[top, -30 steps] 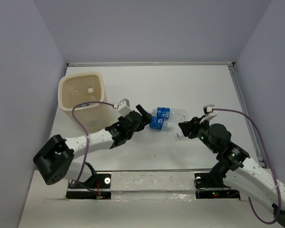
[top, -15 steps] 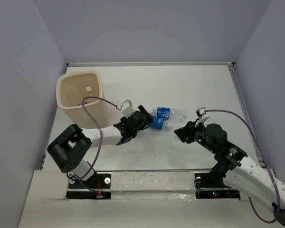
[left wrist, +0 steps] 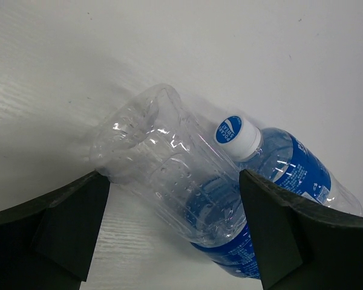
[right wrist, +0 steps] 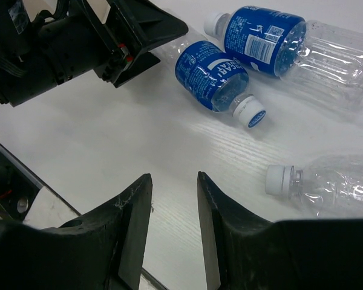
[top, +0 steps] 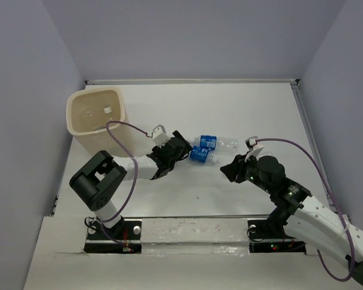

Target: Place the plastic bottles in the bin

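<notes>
The near bottle slants between my left fingers against the far bottle, so I will grip its clear base [left wrist: 146,132] and swing it away before lifting.
The cream bin [top: 80,130] stands at the back left; a white cap shows inside it. Two blue-labelled plastic bottles lie side by side mid-table, the far one [top: 210,142] and the near one [top: 199,156]. My left gripper [top: 183,148] is open, its jaws on either side of the near bottle's clear base [left wrist: 160,160]. The far bottle's white cap [left wrist: 238,136] is screwed on. My right gripper [top: 228,170] is a little open and empty over bare table [right wrist: 174,176]. An unlabelled bottle [right wrist: 330,181] lies just right of it.
Grey walls close in the table on the left, back and right. A metal rail [top: 311,145] runs along the right edge. The left arm's cable [top: 118,130] loops beside the bin.
The left arm's elbow has swung right and its gripper has edged onto the near bottle. The bin has shifted a little left and back. The right gripper has crept left.
</notes>
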`<state>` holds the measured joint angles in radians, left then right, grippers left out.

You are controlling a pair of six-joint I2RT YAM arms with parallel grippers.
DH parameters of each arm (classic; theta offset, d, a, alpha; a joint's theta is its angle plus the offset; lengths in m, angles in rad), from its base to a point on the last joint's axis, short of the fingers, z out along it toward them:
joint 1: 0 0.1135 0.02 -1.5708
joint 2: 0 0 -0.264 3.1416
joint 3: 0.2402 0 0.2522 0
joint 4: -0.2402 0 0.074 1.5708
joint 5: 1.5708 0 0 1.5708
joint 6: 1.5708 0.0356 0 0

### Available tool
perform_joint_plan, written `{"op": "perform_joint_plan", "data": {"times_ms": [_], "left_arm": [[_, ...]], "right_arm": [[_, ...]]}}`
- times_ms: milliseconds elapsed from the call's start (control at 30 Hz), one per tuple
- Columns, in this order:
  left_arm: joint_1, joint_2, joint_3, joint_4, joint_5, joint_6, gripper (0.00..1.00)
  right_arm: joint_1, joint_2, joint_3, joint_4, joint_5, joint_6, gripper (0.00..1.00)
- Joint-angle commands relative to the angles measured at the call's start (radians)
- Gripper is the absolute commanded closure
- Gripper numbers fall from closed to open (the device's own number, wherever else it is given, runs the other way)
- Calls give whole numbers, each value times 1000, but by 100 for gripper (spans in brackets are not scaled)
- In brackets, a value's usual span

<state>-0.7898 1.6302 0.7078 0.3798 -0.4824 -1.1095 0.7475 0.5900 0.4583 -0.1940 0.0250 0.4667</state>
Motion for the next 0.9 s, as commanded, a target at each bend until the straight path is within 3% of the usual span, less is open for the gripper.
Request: {"op": "perform_joint_plan", "data": {"times_ms": [0,233,333,433,600,733,867], "left_arm": [[3,22,18,14,-28,-3,8],[-8,-27,-51,33,-47,5,28],[-11,-35,-67,37,-59,14,30],[-12,-30,-73,39,-65,28,40],[-14,5,-57,45,-73,66,36],[-14,43,-24,44,-59,82,16],[-15,57,-11,44,-62,94,11]], "right_arm": [[4,17,17,34,-26,-22,58],[4,5,19,39,-63,1,58],[4,13,26,39,-68,1,57],[4,19,36,39,-71,-2,54],[4,82,77,36,-48,-42,44],[4,255,201,13,32,-126,35],[-5,404,307,15,33,-198,30]]}}
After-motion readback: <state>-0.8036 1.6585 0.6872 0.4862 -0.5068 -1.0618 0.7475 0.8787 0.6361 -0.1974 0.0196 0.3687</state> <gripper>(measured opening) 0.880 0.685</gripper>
